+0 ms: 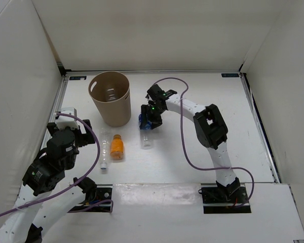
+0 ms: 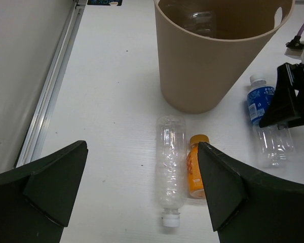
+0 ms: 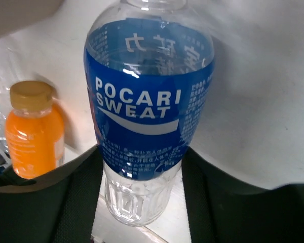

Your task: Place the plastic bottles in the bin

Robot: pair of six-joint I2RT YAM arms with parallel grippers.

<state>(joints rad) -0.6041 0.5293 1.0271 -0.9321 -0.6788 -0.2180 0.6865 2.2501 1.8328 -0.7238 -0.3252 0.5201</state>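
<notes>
I will next move my left gripper to the middle of the slim clear bottle (image 1: 105,146) (image 2: 171,163), between its cap and its base, and close it there.
The tan bin (image 1: 114,109) stands at the back left, with a clear pale-label bottle (image 1: 111,93) inside; both show in the left wrist view, the bin (image 2: 202,76) and the bottle (image 2: 200,20). The blue-label bottle (image 1: 147,136) lies on the table right of the bin. My right gripper (image 1: 150,119) is shut on its label part (image 3: 147,101), fingers touching both sides. The short orange bottle (image 1: 117,146) and the slim clear bottle (image 1: 104,152) lie side by side in front of the bin. My left gripper (image 2: 142,187) is open and empty, high above the table.
White walls enclose the table, with a metal rail (image 2: 50,101) along the left edge. The right arm's purple cable (image 1: 185,147) loops over the table's middle right. The orange bottle (image 3: 33,131) lies close to the left of the right gripper.
</notes>
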